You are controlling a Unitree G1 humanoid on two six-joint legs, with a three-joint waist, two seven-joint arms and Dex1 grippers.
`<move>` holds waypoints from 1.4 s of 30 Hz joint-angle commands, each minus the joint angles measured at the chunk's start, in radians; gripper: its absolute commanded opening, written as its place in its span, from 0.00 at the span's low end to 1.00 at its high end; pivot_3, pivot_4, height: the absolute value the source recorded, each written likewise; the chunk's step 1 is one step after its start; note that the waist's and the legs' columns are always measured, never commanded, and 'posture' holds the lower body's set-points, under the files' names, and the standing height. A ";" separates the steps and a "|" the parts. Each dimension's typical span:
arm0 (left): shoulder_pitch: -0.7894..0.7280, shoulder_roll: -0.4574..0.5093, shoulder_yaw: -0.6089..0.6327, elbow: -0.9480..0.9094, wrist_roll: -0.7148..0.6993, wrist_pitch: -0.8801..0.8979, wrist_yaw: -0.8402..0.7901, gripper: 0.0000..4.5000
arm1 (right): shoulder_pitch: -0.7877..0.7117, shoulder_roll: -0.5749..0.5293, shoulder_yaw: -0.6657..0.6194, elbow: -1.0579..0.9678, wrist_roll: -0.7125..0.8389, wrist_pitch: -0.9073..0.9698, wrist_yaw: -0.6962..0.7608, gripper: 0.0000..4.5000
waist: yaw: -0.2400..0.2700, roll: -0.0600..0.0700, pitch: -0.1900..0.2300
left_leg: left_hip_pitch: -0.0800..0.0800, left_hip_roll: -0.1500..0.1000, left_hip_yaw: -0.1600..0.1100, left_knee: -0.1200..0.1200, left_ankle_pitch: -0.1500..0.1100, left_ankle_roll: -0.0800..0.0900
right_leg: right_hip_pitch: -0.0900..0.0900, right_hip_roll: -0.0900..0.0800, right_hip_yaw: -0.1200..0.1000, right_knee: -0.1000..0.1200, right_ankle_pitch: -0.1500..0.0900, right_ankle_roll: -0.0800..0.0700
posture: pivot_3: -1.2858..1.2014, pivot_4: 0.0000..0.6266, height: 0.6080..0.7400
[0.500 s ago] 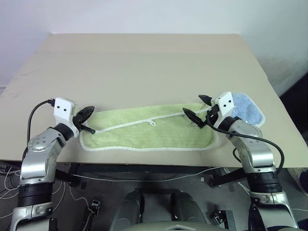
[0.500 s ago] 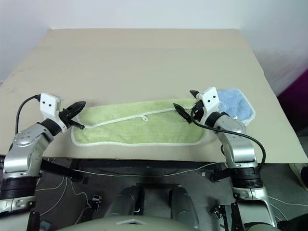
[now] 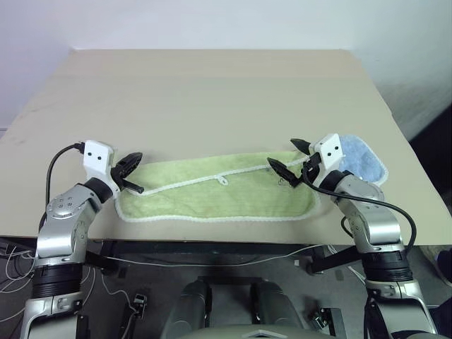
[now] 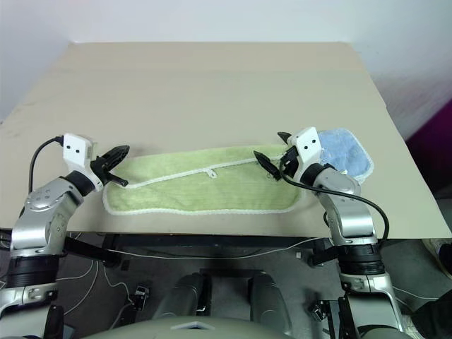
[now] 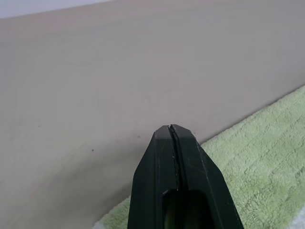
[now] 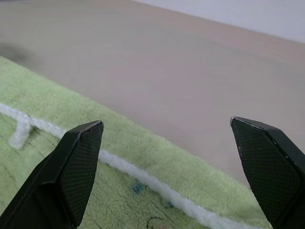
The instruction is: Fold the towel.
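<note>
The white edging runs at a slant across the green towel, so I should back my left gripper off, open it, pinch the edging's nearer end (image 3: 147,192) and pull it toward the towel's far edge.
The light yellow-green towel (image 3: 219,194) lies flat and lengthwise along the table's front edge, with white stitched edging and a small white loop (image 3: 224,181) near its middle. My left gripper (image 3: 134,161) is shut at the towel's left end. In the left wrist view its tips (image 5: 172,131) are pressed together over the towel's far edge (image 5: 267,143), with nothing between them. My right gripper (image 3: 282,152) hangs open over the towel's right end. In the right wrist view it (image 6: 166,123) spans the towel's white edging (image 6: 143,176) and bare table.
A smaller light blue towel (image 3: 364,159) lies on the table just right of the green one, partly under my right wrist. The beige table (image 3: 212,92) stretches bare beyond the towel. Its front edge runs just below the towel.
My left hand has shifted slightly rightward toward the towel's left end, still shut. The right gripper and the towel stay where they were.
</note>
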State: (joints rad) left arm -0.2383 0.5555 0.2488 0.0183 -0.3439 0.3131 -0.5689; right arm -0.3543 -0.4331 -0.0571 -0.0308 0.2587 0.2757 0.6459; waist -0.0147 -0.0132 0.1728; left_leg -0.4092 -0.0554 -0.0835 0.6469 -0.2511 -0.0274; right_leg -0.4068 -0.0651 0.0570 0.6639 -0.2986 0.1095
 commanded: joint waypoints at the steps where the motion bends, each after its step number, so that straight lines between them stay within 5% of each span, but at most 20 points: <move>1: -0.013 0.019 0.021 -0.011 0.000 -0.026 -0.011 0.00 | -0.014 0.001 -0.009 -0.009 0.005 -0.027 -0.003 1.00 | 0.000 0.000 0.000 | 0.000 0.000 0.000 0.000 0.000 0.000 | 0.000 0.000 0.000 0.000 0.000 0.000 | 0.52 0.24 1.00; 12: -0.035 0.118 0.028 0.063 0.002 -0.054 -0.125 0.00 | -0.018 0.031 0.001 0.009 -0.009 -0.050 -0.033 1.00 | -0.002 0.000 0.000 | 0.000 0.000 0.000 0.000 0.000 0.000 | 0.000 0.000 0.000 0.000 0.000 0.000 | 0.52 0.24 1.00; 24: -0.073 0.386 -0.079 0.327 0.068 -0.318 -0.627 0.00 | 0.030 0.072 0.009 -0.019 -0.016 -0.048 -0.091 1.00 | 0.001 0.001 0.001 | 0.000 0.000 0.000 -0.001 0.000 0.000 | 0.000 -0.001 0.000 -0.001 0.000 0.000 | 0.52 0.24 1.00; 35: -0.264 0.421 -0.283 0.545 0.193 -0.589 -0.983 0.77 | 0.013 0.091 0.024 -0.009 -0.018 -0.054 -0.107 1.00 | -0.007 0.001 0.001 | 0.000 0.000 0.000 -0.001 0.000 0.000 | -0.001 0.001 0.000 0.000 0.000 0.000 | 0.52 0.24 1.00; 42: -0.370 0.408 -0.338 0.726 0.290 -0.757 -0.981 0.77 | 0.035 0.096 0.022 -0.025 -0.015 -0.055 -0.116 1.00 | -0.002 0.001 0.001 | 0.000 0.000 0.000 -0.001 0.000 0.000 | 0.000 0.002 -0.001 0.000 0.000 0.000 | 0.52 0.24 1.00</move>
State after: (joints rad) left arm -0.5827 0.9469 -0.0902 0.7190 -0.0707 -0.4080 -1.5468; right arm -0.3213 -0.3422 -0.0270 -0.0149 0.2385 0.2405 0.5348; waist -0.0170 -0.0122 0.1733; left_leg -0.4094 -0.0558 -0.0831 0.6465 -0.2511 -0.0271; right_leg -0.4070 -0.0635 0.0562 0.6641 -0.2988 0.1092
